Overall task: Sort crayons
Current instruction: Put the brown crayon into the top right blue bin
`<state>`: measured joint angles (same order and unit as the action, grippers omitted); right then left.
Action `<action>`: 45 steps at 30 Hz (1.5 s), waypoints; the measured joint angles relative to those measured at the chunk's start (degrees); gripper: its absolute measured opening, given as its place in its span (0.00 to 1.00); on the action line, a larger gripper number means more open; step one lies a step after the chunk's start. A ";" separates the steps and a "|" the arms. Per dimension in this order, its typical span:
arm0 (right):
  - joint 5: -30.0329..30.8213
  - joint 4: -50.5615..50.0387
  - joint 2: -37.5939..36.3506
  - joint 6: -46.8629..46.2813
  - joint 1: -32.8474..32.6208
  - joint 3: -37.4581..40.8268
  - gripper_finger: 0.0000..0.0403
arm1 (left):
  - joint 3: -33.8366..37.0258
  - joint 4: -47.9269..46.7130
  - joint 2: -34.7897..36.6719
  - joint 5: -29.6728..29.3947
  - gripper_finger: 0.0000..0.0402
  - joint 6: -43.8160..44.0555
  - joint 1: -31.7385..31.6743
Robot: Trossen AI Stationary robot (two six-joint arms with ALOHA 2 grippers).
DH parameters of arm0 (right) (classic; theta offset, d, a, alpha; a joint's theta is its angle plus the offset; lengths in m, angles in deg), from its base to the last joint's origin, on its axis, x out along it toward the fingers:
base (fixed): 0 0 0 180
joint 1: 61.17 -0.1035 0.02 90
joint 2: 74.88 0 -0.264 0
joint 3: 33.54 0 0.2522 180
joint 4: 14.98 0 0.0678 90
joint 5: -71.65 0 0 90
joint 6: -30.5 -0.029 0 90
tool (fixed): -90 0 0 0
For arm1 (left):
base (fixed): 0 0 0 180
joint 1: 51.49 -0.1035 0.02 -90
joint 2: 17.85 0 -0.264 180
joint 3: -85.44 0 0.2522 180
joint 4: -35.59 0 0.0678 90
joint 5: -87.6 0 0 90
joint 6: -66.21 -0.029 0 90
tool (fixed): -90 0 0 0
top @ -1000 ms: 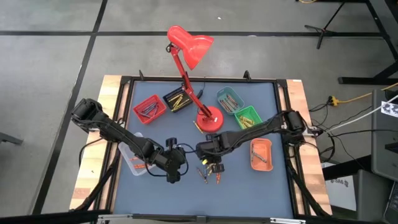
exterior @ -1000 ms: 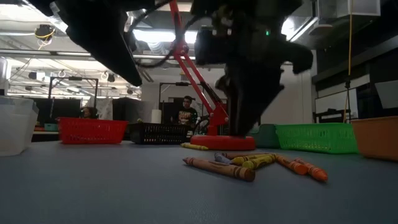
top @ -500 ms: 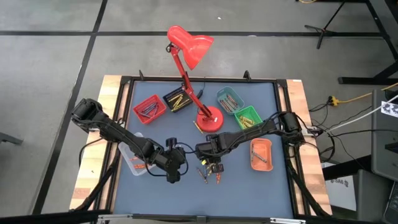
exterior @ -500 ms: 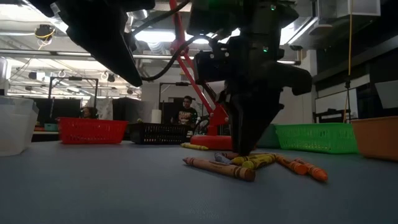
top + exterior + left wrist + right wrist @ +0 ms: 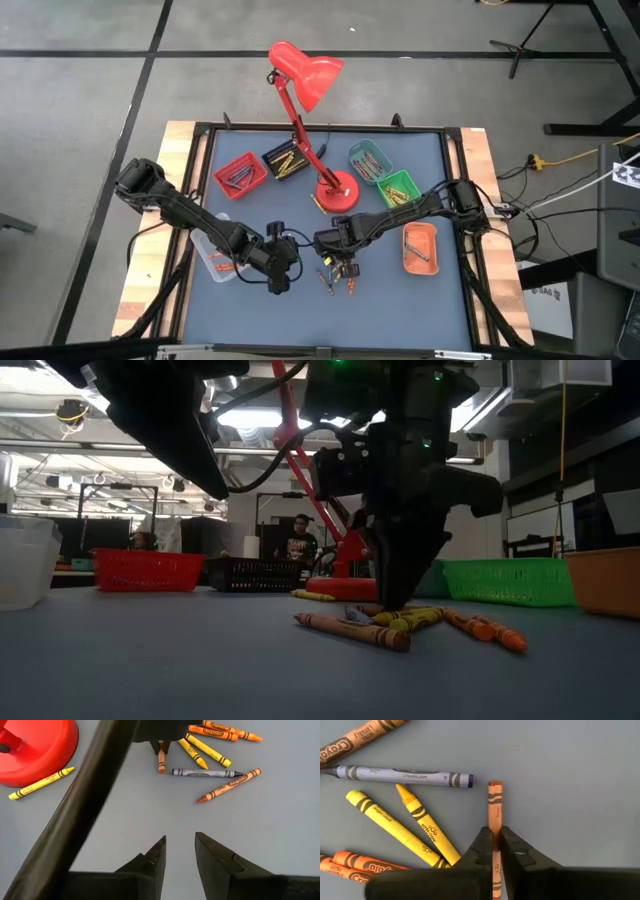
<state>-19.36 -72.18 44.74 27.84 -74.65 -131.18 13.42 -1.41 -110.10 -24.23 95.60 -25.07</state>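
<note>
The pale orange crayon will be released by my right gripper among the crayons inside the teal tray (image 5: pixel 372 161). That crayon is now down at the mat's loose pile.
Several crayons (image 5: pixel 405 815) lie loose on the blue-grey mat near the table's front middle: yellow, orange and one grey (image 5: pixel 205 772). My right gripper (image 5: pixel 340 264) stands over them, pointing down, shut on a pale orange crayon (image 5: pixel 494 802). In the low view it reaches down to the pile (image 5: pixel 395 600). My left gripper (image 5: pixel 178 851) hovers open a little to the left of the pile (image 5: pixel 280 278), with nothing between its fingers. One yellow crayon (image 5: pixel 41 783) lies against the red lamp base. My right gripper pinches the pale orange crayon between its two fingers, about its middle (image 5: pixel 494 827). The fingers (image 5: pixel 482 845) come from above and stand on its two long sides. The crayon lies level on the mat, its blunt end (image 5: pixel 494 785) jutting past the fingertips.
A red desk lamp (image 5: pixel 305 80) stands on its round base (image 5: pixel 336 195) behind the pile. Small trays ring the mat: red (image 5: pixel 238 175), black (image 5: pixel 284 160), teal (image 5: pixel 368 160), green (image 5: pixel 397 190), orange (image 5: pixel 420 248) and a clear one (image 5: pixel 215 258) at the left.
My right gripper has sunk a little onto the pile, and its fingers have closed on the pale orange crayon. The crayons lie where they were.
</note>
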 joint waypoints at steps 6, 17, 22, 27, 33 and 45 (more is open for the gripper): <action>0.01 -0.15 -0.02 0.00 0.00 0.02 0.03 | 0.00 0.02 0.00 0.00 0.22 -0.02 -0.01; 2.53 -9.36 -5.35 2.81 3.41 0.33 0.01 | 0.00 0.51 0.00 -0.04 0.22 -0.02 -0.01; 6.66 -13.50 -9.07 4.71 6.95 0.31 0.02 | 0.00 0.55 0.00 -0.04 0.22 -0.02 -0.01; 8.96 -16.43 -12.82 7.21 12.69 0.28 0.01 | 0.00 0.84 0.00 -0.04 0.22 -0.02 -0.01; 14.70 -19.65 -15.46 7.72 21.66 0.22 0.02 | 0.00 1.27 0.00 -0.04 0.22 -0.06 -0.01; 12.75 -15.28 -15.26 7.65 37.42 0.20 0.08 | 0.00 4.25 0.00 -0.05 0.22 -5.31 -0.04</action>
<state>-6.62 -87.46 29.48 35.49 -37.23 -130.98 13.42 2.84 -110.10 -24.28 90.29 -25.11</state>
